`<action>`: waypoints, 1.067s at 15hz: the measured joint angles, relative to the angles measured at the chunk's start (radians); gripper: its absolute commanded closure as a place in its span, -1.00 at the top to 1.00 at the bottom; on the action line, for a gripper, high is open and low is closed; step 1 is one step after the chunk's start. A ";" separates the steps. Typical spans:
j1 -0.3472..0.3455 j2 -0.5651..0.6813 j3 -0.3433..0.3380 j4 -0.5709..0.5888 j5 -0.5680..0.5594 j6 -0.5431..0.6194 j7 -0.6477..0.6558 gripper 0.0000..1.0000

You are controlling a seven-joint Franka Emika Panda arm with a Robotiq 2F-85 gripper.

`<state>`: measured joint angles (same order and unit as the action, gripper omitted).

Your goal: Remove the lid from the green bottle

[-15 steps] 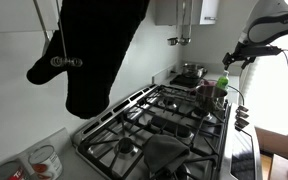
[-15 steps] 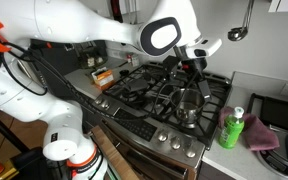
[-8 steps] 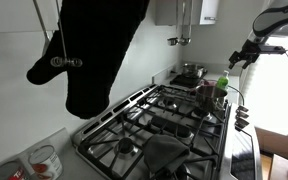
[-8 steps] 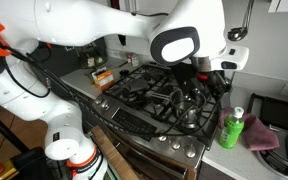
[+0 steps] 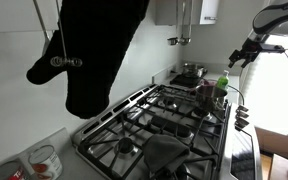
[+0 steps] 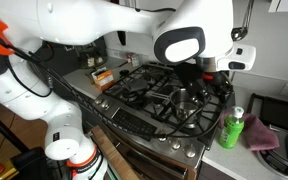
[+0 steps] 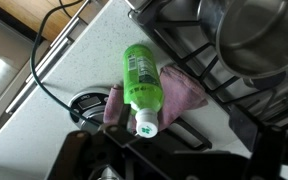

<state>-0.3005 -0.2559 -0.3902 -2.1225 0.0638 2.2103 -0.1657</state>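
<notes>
The green bottle's white lid [image 5: 225, 74] [image 7: 147, 126], above the bottle's green body, is the next place for my gripper to go down and close.
The green bottle [image 6: 232, 130] stands upright on the white counter beside the stove, with a white lid [image 6: 238, 112] on top. It also shows in an exterior view [image 5: 221, 88]. In the wrist view I look down on it: bright green body [image 7: 139, 72], white lid [image 7: 146, 125] with a green mark. My gripper [image 7: 179, 160] hovers above the bottle, open and empty. Its dark fingers [image 7: 84, 152] frame the bottom of that view, and the lid lies left of the middle of the gap. The gripper shows above the bottle in both exterior views [image 5: 246, 55] [image 6: 227, 76].
A pink cloth [image 7: 184, 88] lies on the counter beside the bottle. A steel pot [image 6: 189, 100] sits on the gas stove [image 5: 154, 120] close by. A black cable [image 7: 54, 45] runs over the counter. A black oven mitt [image 5: 94, 50] hangs at the front of an exterior view.
My arm has moved a little sideways and still hangs above the green bottle. The bottle and pot have not moved.
</notes>
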 measured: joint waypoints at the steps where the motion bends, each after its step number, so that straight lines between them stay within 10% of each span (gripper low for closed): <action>1: 0.000 0.000 0.000 0.001 0.000 0.000 0.000 1.00; 16: -0.017 0.231 -0.074 0.186 0.260 -0.087 -0.540 1.00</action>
<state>-0.3175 -0.0249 -0.4644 -1.9361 0.3241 2.1234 -0.7061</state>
